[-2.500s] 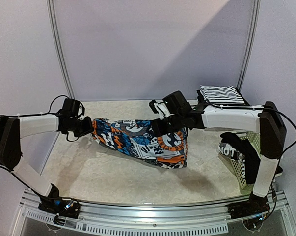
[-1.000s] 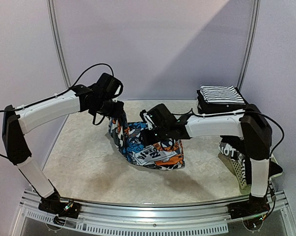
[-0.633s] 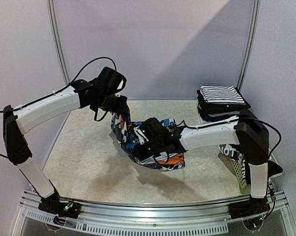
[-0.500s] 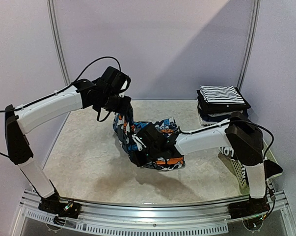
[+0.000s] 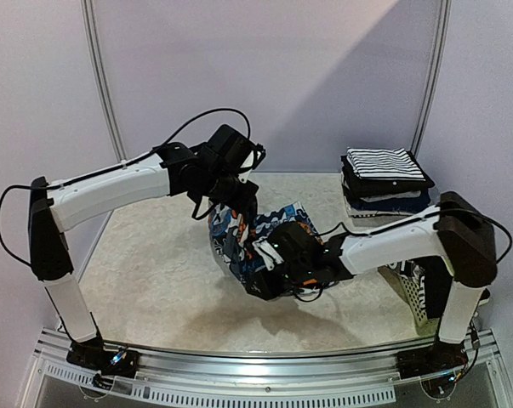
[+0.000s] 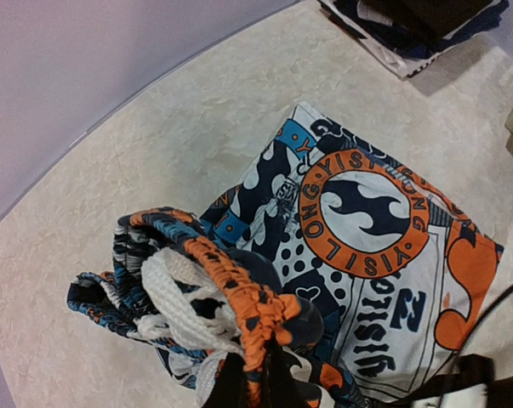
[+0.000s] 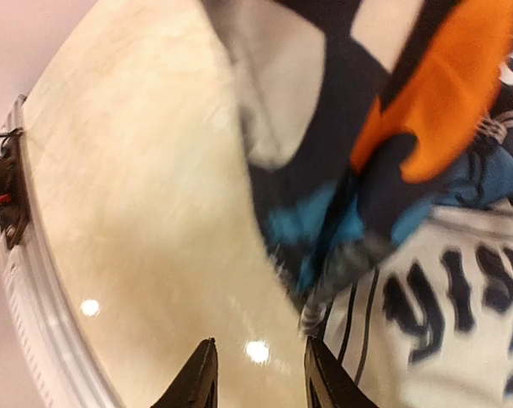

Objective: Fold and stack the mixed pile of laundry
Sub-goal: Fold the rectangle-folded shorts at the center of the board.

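Note:
My left gripper is going to let go of the orange waistband on the graphic print garment's flat edge [image 5: 325,248] [image 6: 439,223] that faces the basket.
The graphic print garment [image 5: 277,228] in orange, blue, white and black lies doubled over on the table's middle. It also shows in the left wrist view [image 6: 367,221] and the right wrist view [image 7: 409,127]. My left gripper [image 5: 239,201] is shut on its bunched orange waistband [image 6: 239,289] and holds that end up above the rest of the garment. My right gripper [image 5: 269,274] is low at the garment's near left edge. In the right wrist view it [image 7: 259,342] is open and empty over bare table. The white black-striped garment [image 5: 384,163] lies folded on top of a stack at the back right.
The stack [image 5: 388,197] holds dark blue and white folded clothes under the striped one. A pale green lattice basket [image 5: 413,297] with a dark garment in it stands at the right edge, behind the right arm. A metal rail [image 5: 256,374] runs along the near edge.
My left gripper has carried the garment's left end up and to the right, over the rest of it. My right gripper has moved left and nearer, to the garment's near edge.

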{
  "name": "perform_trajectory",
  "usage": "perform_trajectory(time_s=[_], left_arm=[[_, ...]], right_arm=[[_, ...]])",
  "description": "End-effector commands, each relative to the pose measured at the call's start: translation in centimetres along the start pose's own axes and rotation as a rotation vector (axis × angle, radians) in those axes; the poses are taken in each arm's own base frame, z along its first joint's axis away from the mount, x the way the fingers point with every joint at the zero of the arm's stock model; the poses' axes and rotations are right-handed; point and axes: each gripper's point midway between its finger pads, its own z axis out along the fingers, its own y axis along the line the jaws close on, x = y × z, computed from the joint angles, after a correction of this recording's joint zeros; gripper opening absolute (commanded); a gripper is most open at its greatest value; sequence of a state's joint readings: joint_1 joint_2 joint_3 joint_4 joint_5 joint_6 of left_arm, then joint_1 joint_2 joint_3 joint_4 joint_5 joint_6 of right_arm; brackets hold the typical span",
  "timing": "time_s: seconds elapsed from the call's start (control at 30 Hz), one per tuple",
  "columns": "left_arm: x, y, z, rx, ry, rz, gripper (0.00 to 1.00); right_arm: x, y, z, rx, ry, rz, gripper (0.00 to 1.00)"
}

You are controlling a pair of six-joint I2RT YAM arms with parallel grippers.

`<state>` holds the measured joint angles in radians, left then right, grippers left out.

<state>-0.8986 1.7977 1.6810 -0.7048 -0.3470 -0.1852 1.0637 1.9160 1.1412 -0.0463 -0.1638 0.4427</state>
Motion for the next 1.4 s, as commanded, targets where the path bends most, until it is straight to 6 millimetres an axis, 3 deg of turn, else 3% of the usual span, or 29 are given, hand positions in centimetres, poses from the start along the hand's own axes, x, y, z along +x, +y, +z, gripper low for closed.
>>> perform_trajectory(time_s=[0.0,0.13,0.3,0.4,0.53,0.87,1.17,1.37], left_arm=[[-0.2,-1.0,0.9,0.008,0.016,0.074,0.0],[0.0,-1.5,1.4,0.019,0.024,0.091,0.0],[-0.5,-2.9,1.5,0.048,0.021,0.109,0.0],[-0.8,-4.2,1.8,0.061,0.028,0.139,0.0],[-1.1,-5.6,2.3,0.074,0.038,0.169,0.0],[-2.8,-11.5,2.2,0.212,-0.001,0.246,0.0],[-2.3,-16.1,4.4,0.362,-0.003,0.257,0.0],[-1.8,-17.7,6.3,0.411,-0.006,0.255,0.0]], right_arm=[[1.6,-0.2,-4.9,-0.031,-0.02,0.012,0.37],[1.7,-3.5,-8.5,0.076,-0.095,0.083,0.4],[1.3,-11.6,-11.3,0.373,-0.173,0.213,0.38],[2.3,-15.0,-10.4,0.455,-0.15,0.263,0.35],[3.9,-17.6,-8.4,0.509,-0.1,0.297,0.32],[6.6,-18.7,-5.3,0.483,-0.039,0.335,0.26],[7.0,-19.1,-5.9,0.491,-0.049,0.345,0.26],[7.1,-19.1,-6.7,0.499,-0.057,0.341,0.26]])
